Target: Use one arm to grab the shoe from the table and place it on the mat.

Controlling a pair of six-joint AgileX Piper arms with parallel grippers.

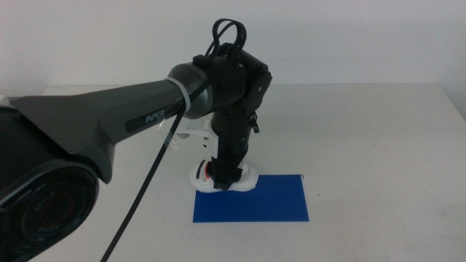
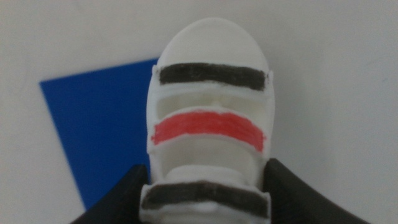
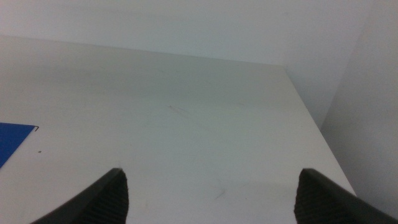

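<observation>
Next, my left gripper sets the white shoe down. It will lay it lengthwise on the middle of the blue mat [image 1: 250,191].
The left arm [image 1: 109,116] reaches in from the left, and its gripper [image 1: 224,182] points down at the far left corner of the blue mat [image 1: 262,204]. It is shut on the white shoe [image 1: 246,179] with black and red straps. In the left wrist view the jaws press both sides of the shoe [image 2: 208,124] near its middle, around the rear black strap [image 2: 207,171]. The shoe's toe lies over white table, with the mat [image 2: 99,130] beside and partly under it. I cannot tell whether the shoe touches the mat. The right gripper [image 3: 212,177] is open and empty over bare table, out of the middle view.
The white table [image 1: 364,124] spreads around the mat. Its far and right edges meet a white wall [image 3: 348,74]. A corner of the mat [image 3: 9,140] shows in the right wrist view. The left arm's black cable [image 1: 145,189] hangs over the table's left part.
</observation>
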